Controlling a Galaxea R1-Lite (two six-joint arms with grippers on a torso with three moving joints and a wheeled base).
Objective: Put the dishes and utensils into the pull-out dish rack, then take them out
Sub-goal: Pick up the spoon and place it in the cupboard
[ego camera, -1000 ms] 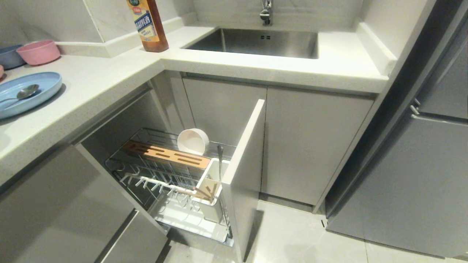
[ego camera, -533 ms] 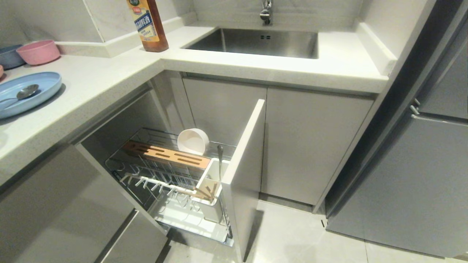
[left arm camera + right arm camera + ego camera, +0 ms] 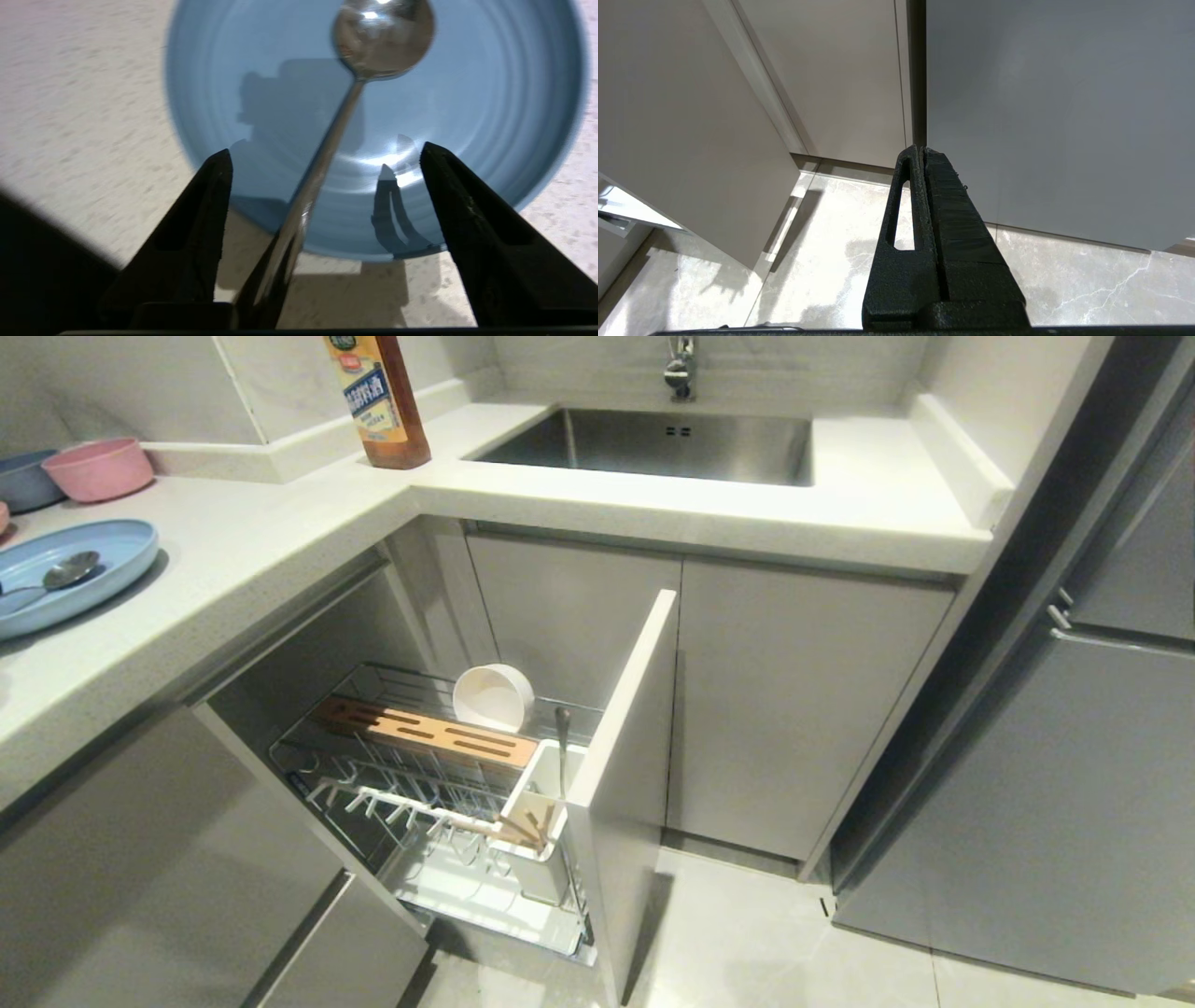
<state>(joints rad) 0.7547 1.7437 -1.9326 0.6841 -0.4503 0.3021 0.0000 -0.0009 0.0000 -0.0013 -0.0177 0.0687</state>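
Note:
My left gripper needs to line up its open fingers along the spoon's handle, which slants across them, and pinch its middle (image 3: 322, 165) before I lift the spoon.
The light-blue plate (image 3: 84, 569) lies on the counter at the far left, with the steel spoon (image 3: 63, 573) in it. In the left wrist view my left gripper (image 3: 324, 148) hovers open just above the plate (image 3: 490, 116). The spoon (image 3: 383, 37) has its bowl resting in the plate. Its handle runs back between the spread fingers (image 3: 201, 210), nearer one of them. The pull-out dish rack (image 3: 392, 775) stands open below, and the cream bowl (image 3: 493, 697) sits on edge behind its wooden block (image 3: 429, 733). A metal utensil is in the white cup (image 3: 546, 775). My right gripper (image 3: 923, 149) is shut, hanging by the cabinet doors.
A sauce bottle (image 3: 381, 397) stands at the counter corner beside the sink (image 3: 653, 443). A pink bowl (image 3: 98, 469) and a grey-blue bowl (image 3: 23, 481) sit behind the plate. The rack's grey front panel (image 3: 625, 728) juts into the floor space. A fridge (image 3: 1074, 756) stands at the right.
In the head view the spoon has not moved on the blue plate. The rack, bowl and metal utensil are unchanged.

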